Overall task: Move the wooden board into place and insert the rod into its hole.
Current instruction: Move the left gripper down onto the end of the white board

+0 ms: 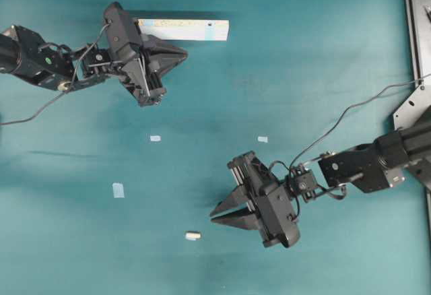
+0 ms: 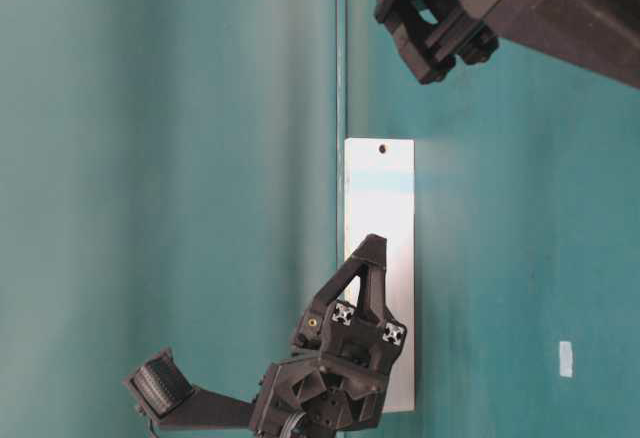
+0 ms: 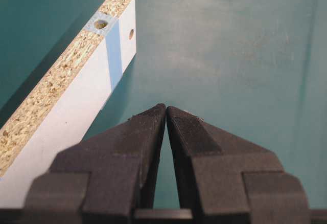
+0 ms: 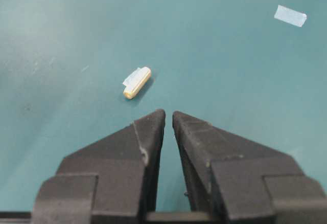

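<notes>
Next, my left gripper closes across the wooden board just inside the bluish band (image 1: 161,23) (image 3: 11,149), at the end that is farthest away from the board's hole.
The wooden board (image 1: 182,29) stands on its long narrow edge at the far left of the table, a long pale strip with a bluish band and a small dark hole near one end (image 3: 100,24). My left gripper (image 1: 184,54) hovers just beside the board's near long edge, shut and empty; in its wrist view the board (image 3: 76,96) runs along the left of the fingertips (image 3: 153,112). The rod (image 1: 193,236), a short cream peg, lies near the front edge of the table. My right gripper (image 4: 168,114) sits a short way behind the rod (image 4: 138,82), its jaws shut on nothing.
Small pale-blue tape pieces are stuck to the teal table (image 1: 303,73): one at mid-left (image 1: 155,138), one at the centre (image 1: 262,139), one lower left (image 1: 118,190). A metal frame (image 1: 417,39) borders the right edge. The right arm's cable (image 1: 350,110) loops over the table.
</notes>
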Robot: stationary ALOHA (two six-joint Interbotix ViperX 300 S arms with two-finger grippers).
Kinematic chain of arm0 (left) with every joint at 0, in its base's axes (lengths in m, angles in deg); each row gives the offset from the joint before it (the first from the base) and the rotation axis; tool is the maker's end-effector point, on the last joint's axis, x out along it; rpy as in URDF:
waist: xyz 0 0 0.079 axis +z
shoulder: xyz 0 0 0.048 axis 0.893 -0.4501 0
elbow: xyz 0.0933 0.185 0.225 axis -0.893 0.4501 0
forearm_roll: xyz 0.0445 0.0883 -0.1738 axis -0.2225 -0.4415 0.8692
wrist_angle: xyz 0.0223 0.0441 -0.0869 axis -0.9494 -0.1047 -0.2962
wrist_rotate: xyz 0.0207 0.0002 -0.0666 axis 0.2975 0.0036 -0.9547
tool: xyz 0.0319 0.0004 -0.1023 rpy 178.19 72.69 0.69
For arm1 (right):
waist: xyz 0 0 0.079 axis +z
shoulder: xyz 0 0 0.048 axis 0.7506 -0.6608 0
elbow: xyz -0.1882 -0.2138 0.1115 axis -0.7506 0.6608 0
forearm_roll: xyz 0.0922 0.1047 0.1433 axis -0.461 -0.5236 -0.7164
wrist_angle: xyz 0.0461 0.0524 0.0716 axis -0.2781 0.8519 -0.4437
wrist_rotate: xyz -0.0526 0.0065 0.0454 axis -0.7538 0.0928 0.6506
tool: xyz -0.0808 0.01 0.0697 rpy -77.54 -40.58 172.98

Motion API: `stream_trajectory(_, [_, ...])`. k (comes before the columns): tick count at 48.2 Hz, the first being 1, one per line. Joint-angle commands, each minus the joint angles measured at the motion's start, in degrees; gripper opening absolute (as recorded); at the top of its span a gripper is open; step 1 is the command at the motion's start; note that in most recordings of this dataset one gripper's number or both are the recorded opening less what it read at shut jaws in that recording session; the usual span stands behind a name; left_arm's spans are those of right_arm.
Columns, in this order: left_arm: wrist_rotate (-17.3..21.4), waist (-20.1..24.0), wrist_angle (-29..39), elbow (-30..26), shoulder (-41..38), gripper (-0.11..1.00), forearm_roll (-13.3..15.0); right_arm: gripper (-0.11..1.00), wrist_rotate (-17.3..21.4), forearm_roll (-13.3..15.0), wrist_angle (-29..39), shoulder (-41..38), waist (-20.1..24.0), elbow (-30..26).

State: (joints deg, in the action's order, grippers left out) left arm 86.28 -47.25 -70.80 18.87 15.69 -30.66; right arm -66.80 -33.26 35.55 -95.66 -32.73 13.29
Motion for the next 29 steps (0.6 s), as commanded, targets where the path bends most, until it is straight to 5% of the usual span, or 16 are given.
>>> stream_trajectory(1, [-0.1, 0.3, 2.5, -1.9, 1.7, 0.16, -1.8, 0.24, 0.3, 0.3, -0.2, 1.9, 0.6, -0.6])
stream_trajectory(7, [0.1, 1.1, 10.2, -3.4, 3.0, 0.0, -1.8, 0.05, 0.4, 0.3, 5.1, 4.1, 0.6, -1.3])
stream_trajectory(16, [1.8, 1.7, 19.5, -5.4, 6.2, 0.01, -2.1, 0.0, 1.6, 0.2, 14.3, 9.5, 0.8, -2.1])
stream_trajectory(22, [4.7, 1.8, 23.5, -5.7, 9.2, 0.28, -2.1, 0.11, 2.8, 0.3, 17.6, 12.5, 0.9, -1.7])
stream_trajectory(29, [9.5, 2.0, 26.7, -5.2, 13.0, 0.67, -2.1, 0.48, 4.1, 0.3, 20.3, 14.5, 0.9, -1.1])
